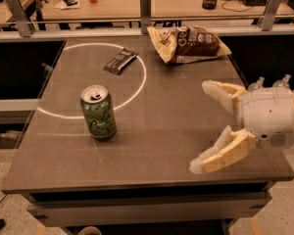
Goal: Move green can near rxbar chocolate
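Observation:
The green can will be carried upright, once my gripper closes around the middle of the green can [99, 115] with its fingers on the can's sides.
The green can [98, 112] stands upright on the dark table [161, 111], left of centre, on the edge of a white painted circle. The rxbar chocolate [120, 61], a flat dark bar, lies inside that circle at the far side, well behind the can. My gripper [200, 126] comes in from the right edge, white body with pale tan fingers spread wide apart. It is open and empty, about a third of the table's width right of the can and at about its height.
A large tan-and-brown snack bag [188, 44] lies at the table's far right. A metal rail [146, 29] with posts runs along the back edge, with a cluttered desk behind it. The table's front edge is close below the gripper.

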`<state>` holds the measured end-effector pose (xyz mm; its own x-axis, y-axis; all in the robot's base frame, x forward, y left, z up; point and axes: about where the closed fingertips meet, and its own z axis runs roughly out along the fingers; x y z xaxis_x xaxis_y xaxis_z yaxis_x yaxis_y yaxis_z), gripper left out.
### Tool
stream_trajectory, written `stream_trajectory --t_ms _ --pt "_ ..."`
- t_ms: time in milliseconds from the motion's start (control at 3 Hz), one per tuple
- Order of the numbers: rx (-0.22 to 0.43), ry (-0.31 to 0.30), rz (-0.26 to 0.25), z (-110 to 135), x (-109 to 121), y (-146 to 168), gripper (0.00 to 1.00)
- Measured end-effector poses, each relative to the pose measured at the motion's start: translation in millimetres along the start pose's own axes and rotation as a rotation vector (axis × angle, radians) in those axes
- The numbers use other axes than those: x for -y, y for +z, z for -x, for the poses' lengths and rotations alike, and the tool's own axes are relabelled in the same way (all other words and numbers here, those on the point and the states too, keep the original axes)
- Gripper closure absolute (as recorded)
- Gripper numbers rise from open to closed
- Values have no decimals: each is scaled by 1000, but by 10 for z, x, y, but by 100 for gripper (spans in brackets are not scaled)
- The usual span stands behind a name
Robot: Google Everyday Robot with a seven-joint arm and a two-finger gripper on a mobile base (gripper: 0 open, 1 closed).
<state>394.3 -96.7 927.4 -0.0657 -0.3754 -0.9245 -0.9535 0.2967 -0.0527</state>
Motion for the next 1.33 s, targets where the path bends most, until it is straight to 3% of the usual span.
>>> stream_trajectory --t_ms 333,667,1333 --pt "104 63 -10 -15 -109 350 0" --pt "184 82 -16 83 -128 666 0" --pt "267 52 -6 313 -162 1224 0"
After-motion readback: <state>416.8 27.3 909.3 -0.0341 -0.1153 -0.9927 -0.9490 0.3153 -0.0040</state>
